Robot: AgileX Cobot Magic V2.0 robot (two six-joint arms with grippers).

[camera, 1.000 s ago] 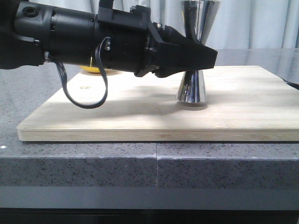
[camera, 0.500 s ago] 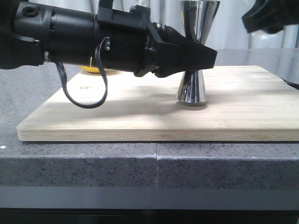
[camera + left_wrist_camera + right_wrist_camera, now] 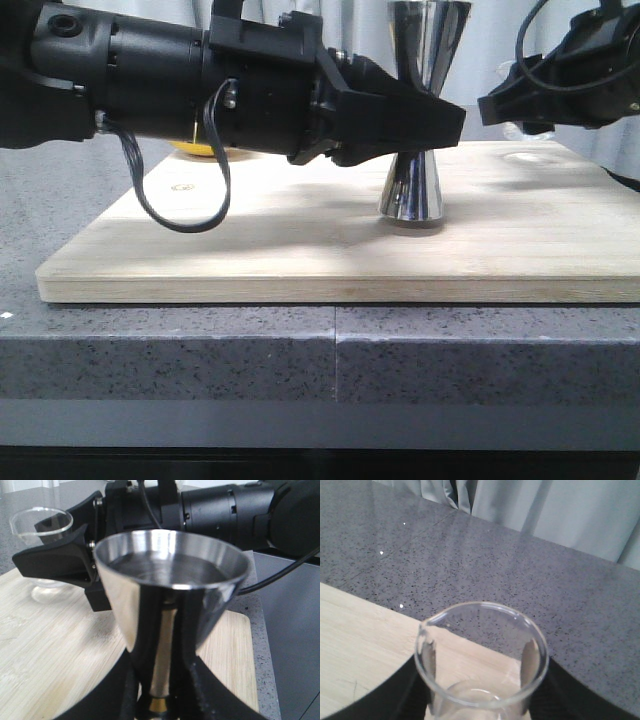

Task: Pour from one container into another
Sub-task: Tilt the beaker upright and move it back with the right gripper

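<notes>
Next, I release the clear glass beaker with my right gripper on the wooden board's far edge [image 3: 508, 157], beyond the steel jigger.
The steel jigger [image 3: 412, 190] stands upright on the wooden board [image 3: 300, 250]. My left gripper [image 3: 440, 125] is shut on its narrow gold waist [image 3: 161, 702], one finger on each side. Its top cup [image 3: 170, 555] appears to hold liquid. The clear glass beaker [image 3: 480, 700] sits upright between the fingers of my right gripper [image 3: 482, 667], which press on its sides. It looks empty. In the left wrist view the beaker [image 3: 45, 587] has its base just above the board, beyond the jigger. In the front view my right gripper [image 3: 495, 108] hangs to the right of the jigger, and the glass barely shows.
A yellow object [image 3: 195, 150] lies on the board's far left, mostly hidden behind my left arm [image 3: 180, 80]. The board rests on a grey speckled counter [image 3: 200, 350]. A pale curtain [image 3: 560, 510] hangs behind.
My right arm has come into view from the upper right and dropped lower and leftward with the beaker. The left arm and the jigger have not moved.
</notes>
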